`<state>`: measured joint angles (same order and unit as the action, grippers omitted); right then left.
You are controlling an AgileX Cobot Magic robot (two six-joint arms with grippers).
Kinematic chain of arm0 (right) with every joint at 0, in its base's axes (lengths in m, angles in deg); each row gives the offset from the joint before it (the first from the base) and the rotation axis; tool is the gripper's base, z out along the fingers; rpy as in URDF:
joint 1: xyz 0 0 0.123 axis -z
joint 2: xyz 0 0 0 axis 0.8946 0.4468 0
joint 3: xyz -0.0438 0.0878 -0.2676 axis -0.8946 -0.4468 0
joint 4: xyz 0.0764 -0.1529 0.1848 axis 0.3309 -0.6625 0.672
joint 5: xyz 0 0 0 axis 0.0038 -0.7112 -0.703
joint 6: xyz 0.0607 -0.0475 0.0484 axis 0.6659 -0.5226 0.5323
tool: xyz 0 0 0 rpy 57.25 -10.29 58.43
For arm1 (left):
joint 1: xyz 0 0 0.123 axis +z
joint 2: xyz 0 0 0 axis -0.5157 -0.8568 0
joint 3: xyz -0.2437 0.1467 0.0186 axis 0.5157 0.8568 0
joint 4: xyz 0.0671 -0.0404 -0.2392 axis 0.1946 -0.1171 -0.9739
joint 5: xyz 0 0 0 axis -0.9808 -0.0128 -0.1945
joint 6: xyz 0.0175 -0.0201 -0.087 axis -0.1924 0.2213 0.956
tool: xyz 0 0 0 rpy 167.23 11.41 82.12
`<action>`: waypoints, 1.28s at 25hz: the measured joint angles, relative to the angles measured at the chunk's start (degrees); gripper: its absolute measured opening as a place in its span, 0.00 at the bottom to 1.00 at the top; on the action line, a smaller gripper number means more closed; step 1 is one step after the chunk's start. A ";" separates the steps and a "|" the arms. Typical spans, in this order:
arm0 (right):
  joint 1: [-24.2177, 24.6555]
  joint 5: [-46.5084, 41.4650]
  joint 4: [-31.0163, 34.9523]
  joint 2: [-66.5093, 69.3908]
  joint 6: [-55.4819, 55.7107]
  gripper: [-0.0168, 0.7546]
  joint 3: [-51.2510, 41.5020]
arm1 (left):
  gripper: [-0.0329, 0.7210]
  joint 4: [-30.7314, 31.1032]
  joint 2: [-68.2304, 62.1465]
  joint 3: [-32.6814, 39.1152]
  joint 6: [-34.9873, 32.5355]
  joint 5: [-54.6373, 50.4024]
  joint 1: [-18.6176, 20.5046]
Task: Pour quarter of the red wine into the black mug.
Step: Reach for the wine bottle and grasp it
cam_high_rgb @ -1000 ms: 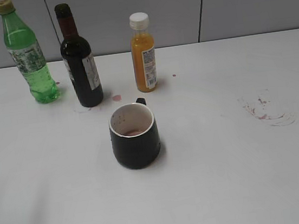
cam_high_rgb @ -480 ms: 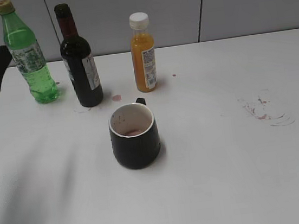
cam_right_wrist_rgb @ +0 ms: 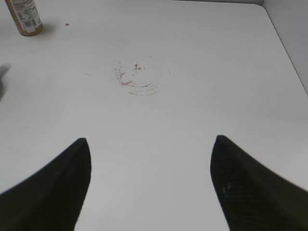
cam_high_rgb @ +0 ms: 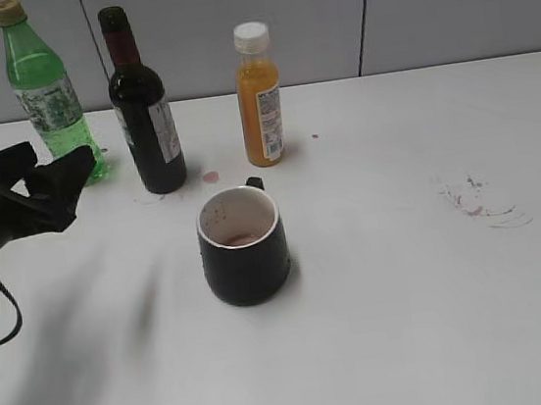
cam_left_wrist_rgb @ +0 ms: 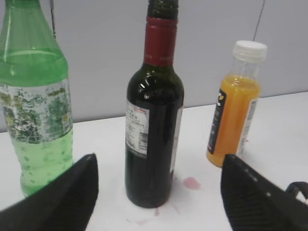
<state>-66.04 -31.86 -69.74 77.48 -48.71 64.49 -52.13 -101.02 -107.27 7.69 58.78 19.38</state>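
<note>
The robot's left gripper should next move to the red wine bottle and close around its body at the white label (cam_high_rgb: 152, 138) (cam_left_wrist_rgb: 151, 146), well below the dark red neck.
The red wine bottle (cam_high_rgb: 145, 119), dark glass with a dark red neck foil and white label, stands upright at the back left; it also shows in the left wrist view (cam_left_wrist_rgb: 154, 120). The black mug (cam_high_rgb: 243, 247) with a speckled white inside stands in front of it, a little pink liquid at its bottom. My left gripper (cam_high_rgb: 54, 170) is open and empty, left of the wine bottle and a short way off; in the left wrist view (cam_left_wrist_rgb: 156, 166) the bottle stands between its fingers, farther back. My right gripper (cam_right_wrist_rgb: 150, 149) is open and empty over bare table, out of the exterior view.
A green plastic bottle (cam_high_rgb: 45, 97) stands left of the wine, just behind my left gripper. An orange juice bottle (cam_high_rgb: 259, 95) with a white cap stands right of it. Pink wine stains mark the white table (cam_high_rgb: 414, 323) near the wine bottle and at the right (cam_high_rgb: 483, 201).
My left arm has come into the exterior view from the left edge and moved right and down toward the wine bottle, fingers open. The bottles and mug have not moved.
</note>
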 joint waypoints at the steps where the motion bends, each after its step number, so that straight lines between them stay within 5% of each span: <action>1: 0.00 0.00 0.00 0.00 0.00 0.78 0.00 | 0.83 -2.37 -1.08 0.00 -1.61 1.13 -1.06; 8: 0.00 0.00 0.00 0.00 0.00 0.78 0.00 | 0.83 -14.93 -9.11 -2.16 -6.03 4.05 -9.22; 18: 0.00 0.00 0.00 0.00 0.00 0.78 0.00 | 0.95 -12.34 -15.01 -10.04 -5.52 4.42 -9.13; 32: 0.00 0.00 0.00 0.00 0.00 0.78 0.00 | 0.96 -9.51 -21.99 -20.83 -2.94 4.48 -7.71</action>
<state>-66.04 -31.86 -69.74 77.48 -48.71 64.49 -61.64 -123.01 -128.09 4.75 63.27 11.68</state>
